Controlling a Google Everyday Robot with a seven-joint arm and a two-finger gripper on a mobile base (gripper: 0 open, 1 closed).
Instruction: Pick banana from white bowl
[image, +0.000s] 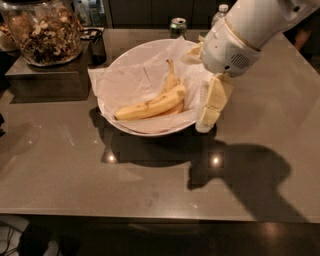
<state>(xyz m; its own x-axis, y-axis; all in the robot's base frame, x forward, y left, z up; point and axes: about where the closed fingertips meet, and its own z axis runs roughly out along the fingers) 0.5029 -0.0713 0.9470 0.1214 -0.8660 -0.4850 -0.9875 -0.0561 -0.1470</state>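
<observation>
I need to close my gripper on the middle of the plump yellow banana (161, 103), just in front of the thinner upward-pointing banana.
The banana (149, 106), plump and bright yellow with small brown flecks, lies across the middle of the white bowl (118, 71), which is lined with crinkled white paper. A thinner, paler banana (171, 80) points up behind it, and an orange-tinted one (176, 108) shows just under its right end. My gripper (209, 109) hangs pointing down at the bowl's right rim, just right of the banana's right end and not touching it. It holds nothing that I can see.
A glass jar of snacks (44, 30) stands on a dark box (45, 77) at the back left, with a dark cup (98, 46) beside it. A green can (177, 25) and a water bottle (223, 10) stand behind the bowl. The table's front edge (150, 217) is near.
</observation>
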